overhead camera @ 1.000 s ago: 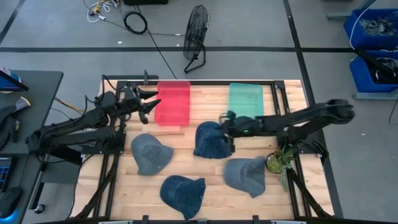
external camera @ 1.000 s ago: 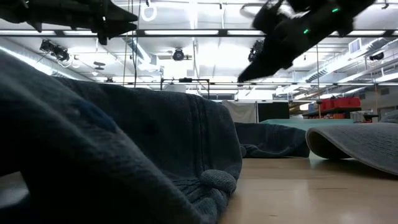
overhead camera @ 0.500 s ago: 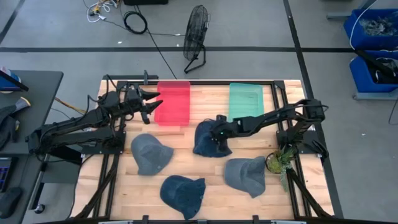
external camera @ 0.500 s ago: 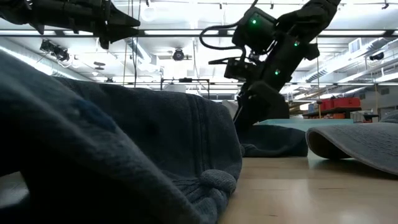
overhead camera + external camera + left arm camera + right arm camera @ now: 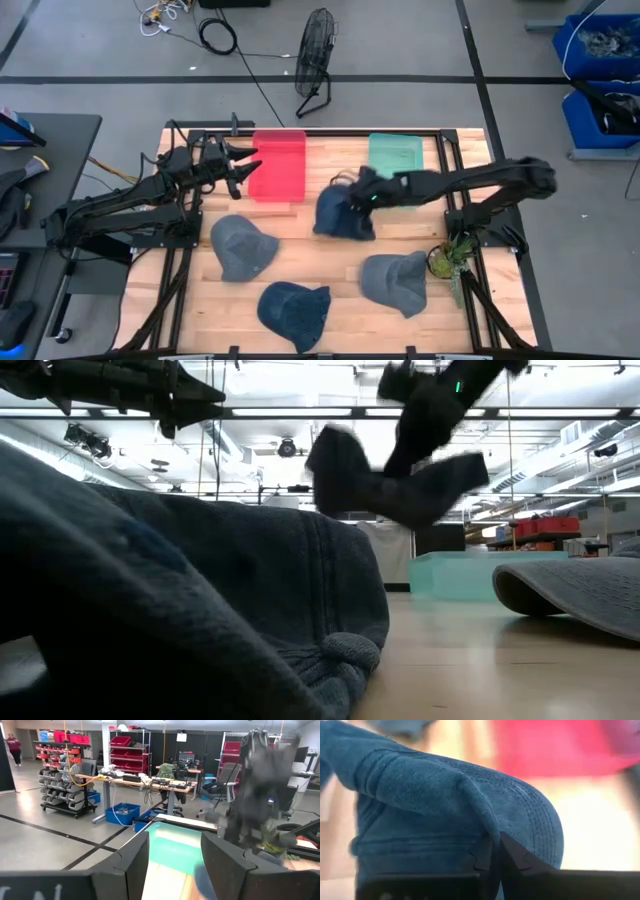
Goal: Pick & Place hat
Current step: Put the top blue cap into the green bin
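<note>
Next, my right gripper lets go of the dark blue denim hat inside the far half of the teal bin (image 5: 387, 157).
My right gripper (image 5: 362, 190) is shut on a dark blue denim hat (image 5: 335, 212), held in the air over the table's middle, in front of the red bin (image 5: 278, 165) and the teal bin (image 5: 397, 157). The low view shows the hat (image 5: 395, 485) hanging clear of the table. My left gripper (image 5: 245, 160) is open and empty, raised by the red bin's left side; its wrist view (image 5: 175, 865) looks toward the teal bin (image 5: 175, 842). My right gripper pinches a raised fold of the hat's crown cloth (image 5: 487, 832) between its two fingers (image 5: 512, 857). The fingers come from the table's right, slanting down. The hat hangs below the fingers, slack and lifted clear of the table (image 5: 395, 485).
Three more hats lie on the table: a grey-blue one (image 5: 243, 247) at the left, a dark blue one (image 5: 295, 312) at the near edge, a grey one (image 5: 397, 282) at the right. A small plant (image 5: 450, 258) stands at the right edge.
My right gripper has gone down onto the dark blue hat, taken hold of it, and risen again a little toward the far edge. The hat, which lay on the table, now hangs lifted clear.
</note>
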Available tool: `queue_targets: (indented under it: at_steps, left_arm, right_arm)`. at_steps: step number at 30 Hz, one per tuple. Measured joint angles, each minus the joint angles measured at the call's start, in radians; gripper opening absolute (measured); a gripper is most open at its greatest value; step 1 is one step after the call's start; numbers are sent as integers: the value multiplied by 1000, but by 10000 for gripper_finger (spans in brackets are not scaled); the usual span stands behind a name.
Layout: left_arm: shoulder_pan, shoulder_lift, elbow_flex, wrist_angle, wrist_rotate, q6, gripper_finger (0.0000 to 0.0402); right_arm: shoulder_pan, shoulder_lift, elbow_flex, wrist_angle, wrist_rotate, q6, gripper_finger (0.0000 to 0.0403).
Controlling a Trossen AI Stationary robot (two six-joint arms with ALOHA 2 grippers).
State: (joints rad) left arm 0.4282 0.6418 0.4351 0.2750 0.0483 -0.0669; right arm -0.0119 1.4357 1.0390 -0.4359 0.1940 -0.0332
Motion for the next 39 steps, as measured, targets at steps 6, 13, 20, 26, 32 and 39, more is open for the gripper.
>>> queue_targets:
  at_steps: [6, 13, 20, 26, 32, 39]
  left_arm:
    - [0, 0, 0, 4, 0, 0, 183]
    - [0, 0, 0, 4, 0, 2, 183]
    - [0, 0, 0, 7, 0, 7, 183]
    - [0, 0, 0, 6, 0, 7, 183]
    - [0, 0, 0, 6, 0, 8, 183]
    - [0, 0, 0, 5, 0, 10, 183]
  right_arm:
    - [-44, -185, 145, -390, 303, -30, 8]
    - [-239, -287, 41, -551, 318, 56, 8]
    - [-432, -265, -165, -269, 218, -249, 8]
    - [-545, -237, -246, -198, 190, -518, 8]
    - [-600, -237, -250, -181, 294, -648, 8]
    - [-603, -238, -249, -143, 199, -715, 8]
